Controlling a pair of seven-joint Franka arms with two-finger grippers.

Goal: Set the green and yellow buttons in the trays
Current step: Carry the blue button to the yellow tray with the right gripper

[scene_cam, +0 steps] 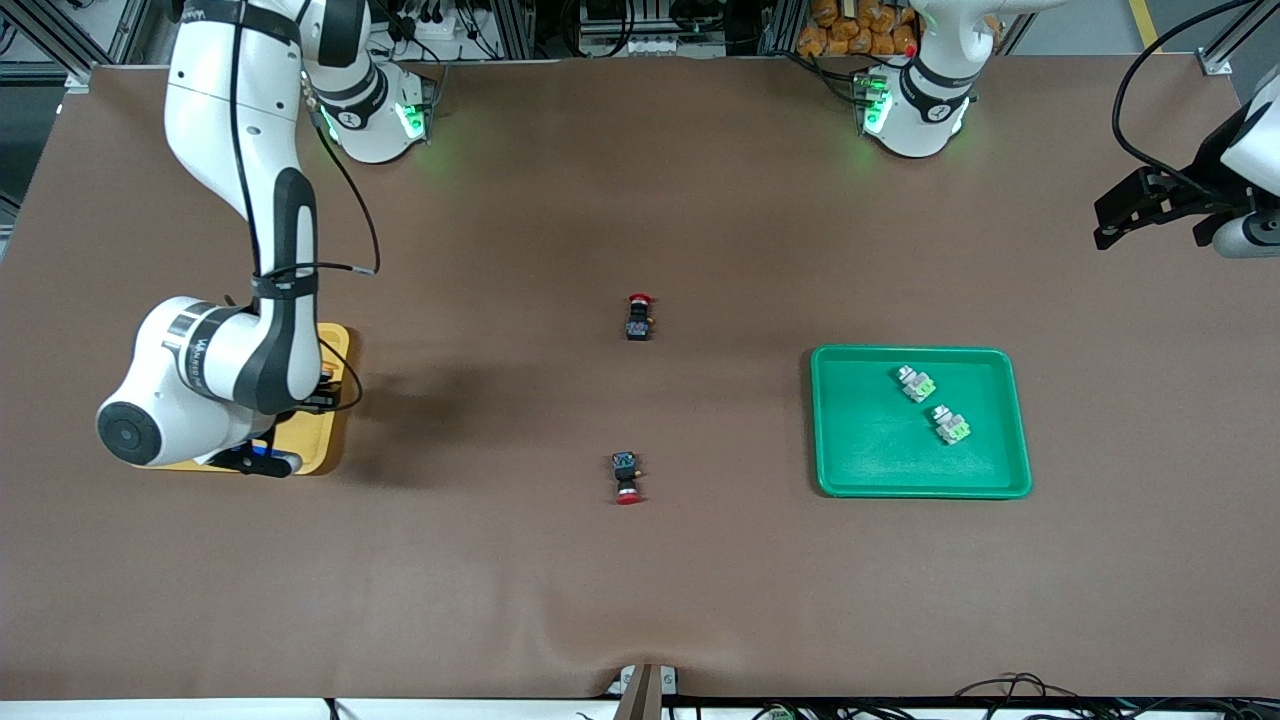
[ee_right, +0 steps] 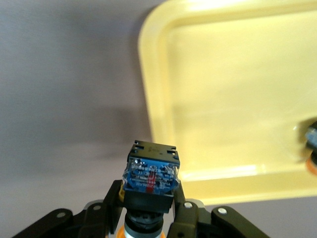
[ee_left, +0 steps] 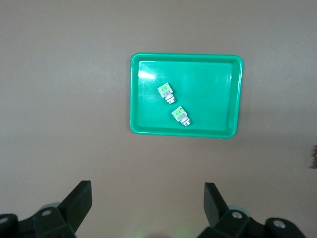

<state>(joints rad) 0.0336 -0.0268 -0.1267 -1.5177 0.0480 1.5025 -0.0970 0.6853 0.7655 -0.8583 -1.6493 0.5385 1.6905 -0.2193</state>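
The yellow button has its place in the yellow tray. My right gripper needs to put it down just inside the rim (scene_cam: 293, 389) (ee_right: 225, 131) facing the red-capped buttons.
My right gripper (ee_right: 148, 199) is shut on a black-bodied yellow button (ee_right: 150, 171); its orange-yellow cap shows between the fingers. It hangs low over the rim of the yellow tray (ee_right: 148, 89), at the right arm's end of the table (scene_cam: 335, 345). A second yellow-capped button (ee_right: 312, 144) lies in that tray, cut off at the frame's edge. The green tray (scene_cam: 860, 450) holds two green buttons (scene_cam: 917, 384) (scene_cam: 951, 424). My left gripper (ee_left: 147, 201) is open and empty, high above the left arm's end of the table (scene_cam: 1110, 230), and waits.
Two red-capped black buttons lie on the brown mat mid-table, one (scene_cam: 638, 318) farther from the front camera, one (scene_cam: 627, 477) nearer. In the front view the right arm's wrist (scene_cam: 200, 380) hides most of the yellow tray.
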